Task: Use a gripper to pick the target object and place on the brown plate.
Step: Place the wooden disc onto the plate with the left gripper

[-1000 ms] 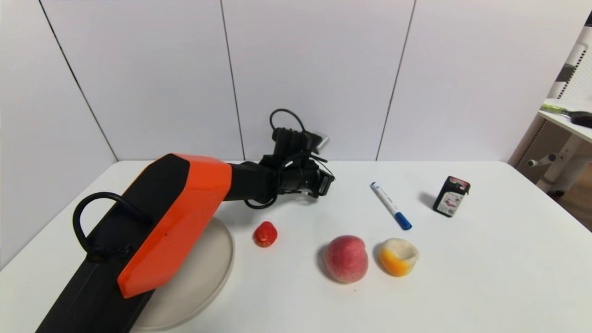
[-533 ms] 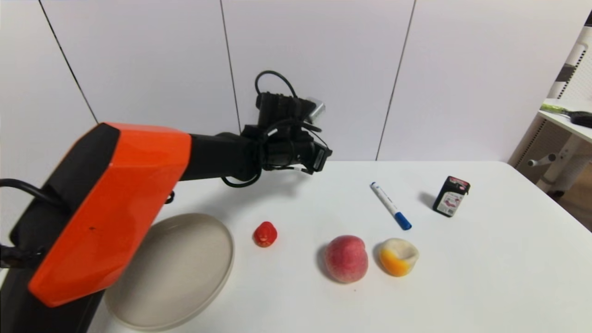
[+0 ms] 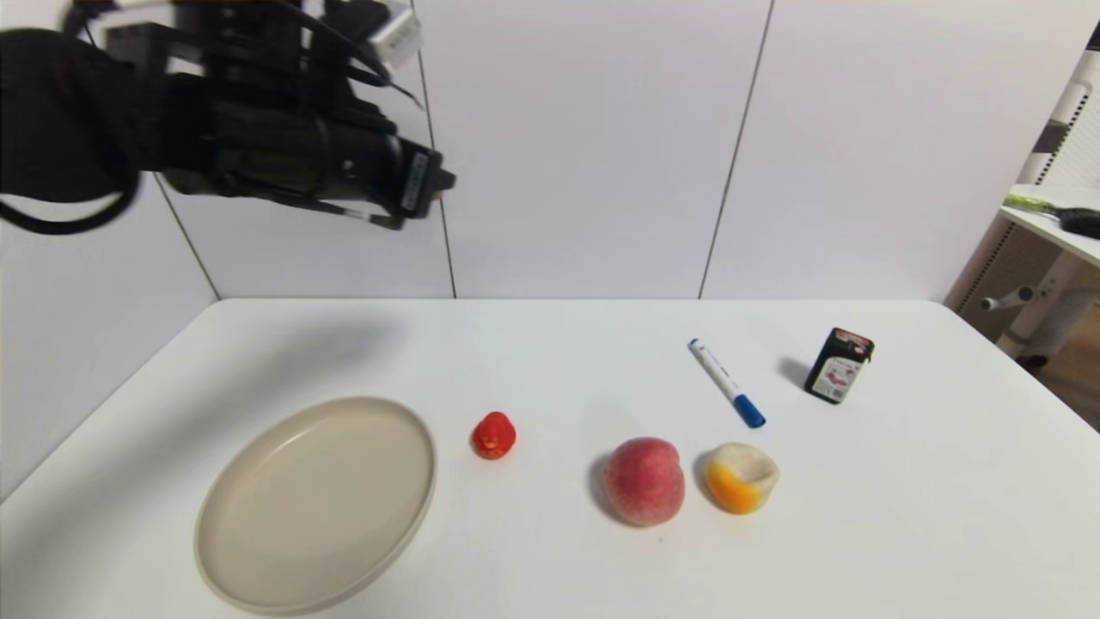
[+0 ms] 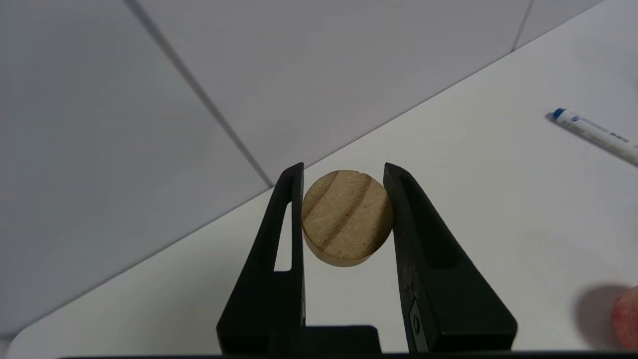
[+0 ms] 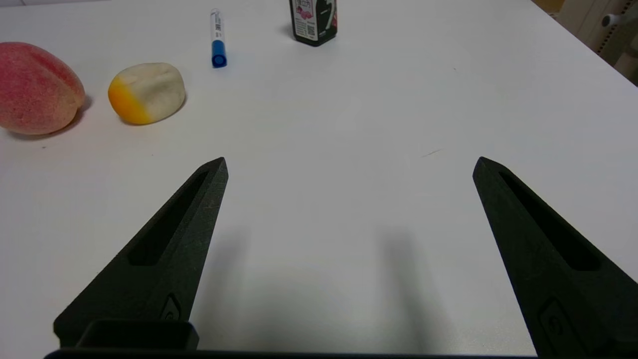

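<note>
Next, my left gripper releases the target object near the middle of the brown plate [image 3: 308, 481], a little toward the wall. The target object is now held high above the table.
My left gripper [image 3: 434, 185] hangs high above the table's back left, in front of the wall. In the left wrist view the left gripper [image 4: 344, 169] is shut on the target object [image 4: 346, 217], a small round tan piece with grooves across its face, held between the two black jaws in the air. The beige plate [image 3: 316, 503] lies empty at the front left of the table, well below the gripper. My right gripper [image 5: 351, 161] is open and empty, low over bare table at the right; it does not show in the head view.
A small red toy [image 3: 493, 435] sits just right of the plate. A pink peach [image 3: 644, 480] and an orange-and-cream cut fruit [image 3: 741, 477] lie in the front middle. A blue-capped marker [image 3: 726, 383] and a small black box [image 3: 838, 364] lie farther back right.
My left arm has risen from near the table's back middle and swung up and to the left, carrying the tan piece. The plate, half covered before, is now in full view.
</note>
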You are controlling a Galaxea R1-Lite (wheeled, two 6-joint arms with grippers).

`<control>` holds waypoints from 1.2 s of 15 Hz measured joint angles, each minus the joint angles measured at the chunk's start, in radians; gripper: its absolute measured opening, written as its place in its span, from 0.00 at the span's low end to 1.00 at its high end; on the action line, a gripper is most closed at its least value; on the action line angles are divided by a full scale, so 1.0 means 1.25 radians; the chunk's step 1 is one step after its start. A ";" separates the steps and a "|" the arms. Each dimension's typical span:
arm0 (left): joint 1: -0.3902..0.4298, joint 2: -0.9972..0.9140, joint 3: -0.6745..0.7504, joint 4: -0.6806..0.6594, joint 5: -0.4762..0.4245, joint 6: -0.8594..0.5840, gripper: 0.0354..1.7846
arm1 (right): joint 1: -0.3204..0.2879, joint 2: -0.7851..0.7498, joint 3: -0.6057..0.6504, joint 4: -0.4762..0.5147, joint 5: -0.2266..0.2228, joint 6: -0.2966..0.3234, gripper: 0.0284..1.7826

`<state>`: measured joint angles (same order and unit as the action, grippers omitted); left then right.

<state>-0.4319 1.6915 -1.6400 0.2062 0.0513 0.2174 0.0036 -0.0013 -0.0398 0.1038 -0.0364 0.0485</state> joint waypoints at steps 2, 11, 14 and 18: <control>0.071 -0.107 0.098 0.033 -0.003 0.003 0.28 | 0.000 0.000 0.000 0.000 0.000 0.000 0.95; 0.247 -0.289 0.563 -0.079 -0.219 0.000 0.28 | 0.000 0.000 0.000 0.001 -0.001 0.000 0.95; 0.242 -0.256 0.680 -0.174 -0.258 0.000 0.28 | 0.000 0.000 0.000 0.000 0.000 0.000 0.95; 0.234 -0.203 0.736 -0.183 -0.261 0.001 0.28 | 0.000 0.000 0.000 0.000 0.000 0.000 0.95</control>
<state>-0.1389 1.4383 -0.7196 -0.0226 -0.2755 0.2187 0.0038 -0.0013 -0.0398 0.1043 -0.0368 0.0485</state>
